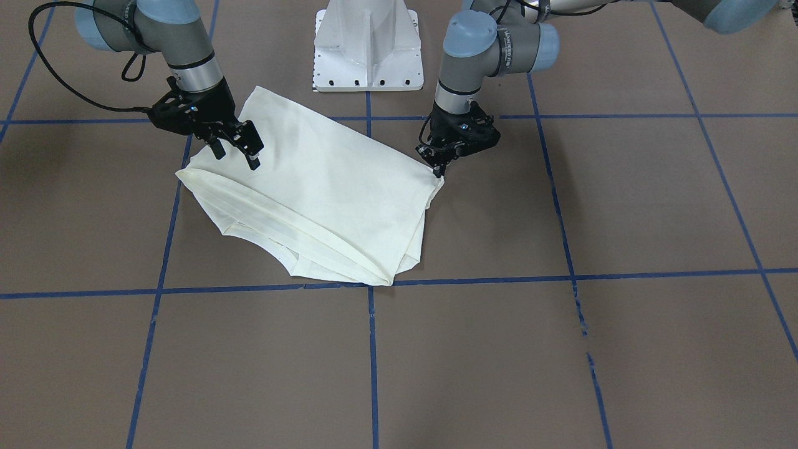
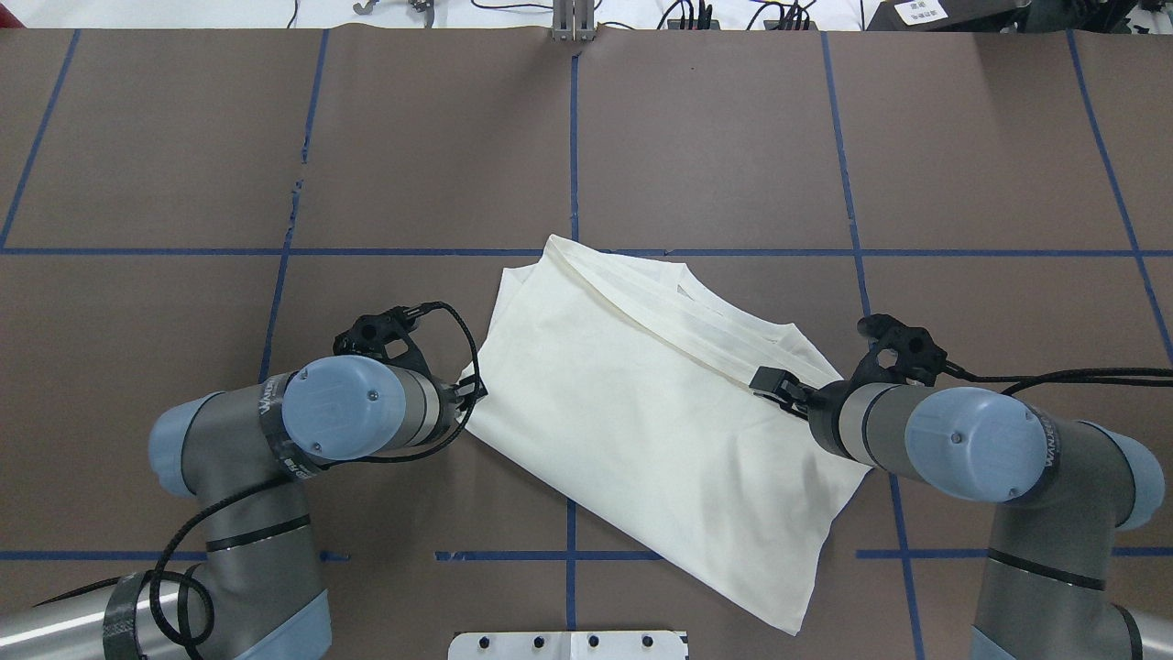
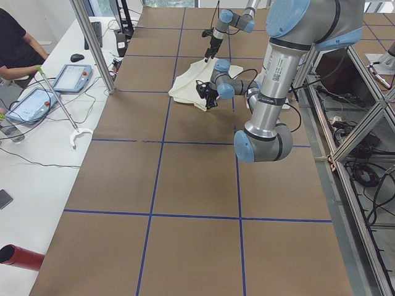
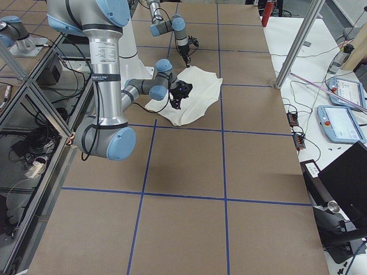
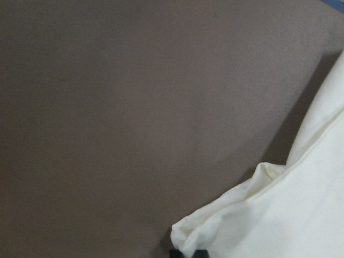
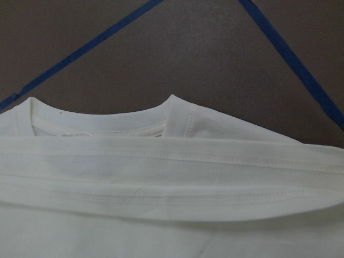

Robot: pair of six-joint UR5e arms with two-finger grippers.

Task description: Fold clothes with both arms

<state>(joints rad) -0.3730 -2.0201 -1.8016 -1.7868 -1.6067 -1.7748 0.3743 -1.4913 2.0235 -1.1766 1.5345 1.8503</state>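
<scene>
Next, I let go of the shirt's corner with my left gripper on the bare table (image 1: 502, 348) next to the broken piece of blue tape.
The cream-white shirt (image 1: 324, 187) lies folded on the brown table, plain side up, with no print showing. Its collar (image 6: 97, 121) and stacked hems fill the right wrist view. My left gripper (image 1: 439, 169) is shut on the shirt's corner at the cloth's edge, and that corner (image 5: 215, 226) bunches up in the left wrist view. My right gripper (image 1: 235, 154) is open just above the opposite side of the shirt (image 2: 641, 412), fingers apart with nothing between them. In the overhead view the left fingertips show beside the left wrist.
The white base pedestal (image 1: 368, 50) stands just behind the shirt. Blue tape lines (image 1: 373, 349) grid the brown table. A person (image 3: 15, 49) sits at a side desk with tablets (image 3: 31, 105). Pendants (image 4: 344, 120) lie on the other side desk.
</scene>
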